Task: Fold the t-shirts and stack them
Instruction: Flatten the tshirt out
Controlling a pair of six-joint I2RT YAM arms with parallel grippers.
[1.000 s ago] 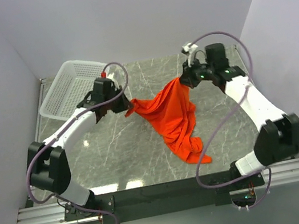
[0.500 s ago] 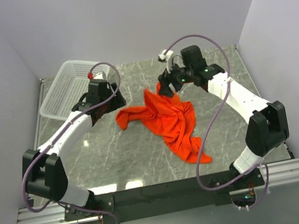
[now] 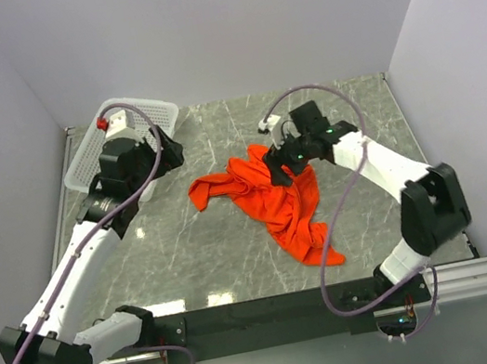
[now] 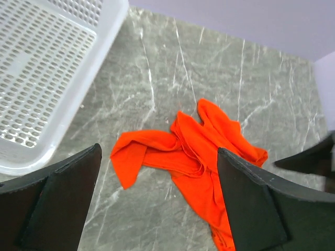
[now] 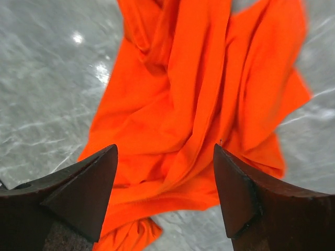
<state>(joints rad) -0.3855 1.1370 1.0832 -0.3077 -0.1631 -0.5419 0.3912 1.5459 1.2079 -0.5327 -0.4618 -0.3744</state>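
The robot's left gripper should close on the orange-red t-shirt's loose end (image 3: 198, 194) (image 4: 125, 160) nearest the white mesh basket.
The orange-red t-shirt (image 3: 270, 198) lies crumpled in a heap on the marble table, with one tail running toward the near edge. My left gripper (image 3: 168, 148) hangs open beside the basket, left of the shirt and apart from it. In the left wrist view the t-shirt (image 4: 201, 149) lies well below the left gripper (image 4: 158, 152), which has nothing between its fingers. My right gripper (image 3: 278, 170) hovers over the far part of the heap. In the right wrist view the right gripper (image 5: 165, 150) is open just above the folds of the t-shirt (image 5: 193, 89), gripping nothing.
A white mesh basket (image 3: 141, 104) stands at the far left corner, partly behind my left arm; its rim (image 4: 89, 78) fills the left of the left wrist view. Walls close in the table on three sides. A metal rail runs along the near edge.
Both grippers have opened and let go of the shirt, which dropped from a stretched span into a heap. The left arm drew back toward the basket; the right moved in over the shirt.
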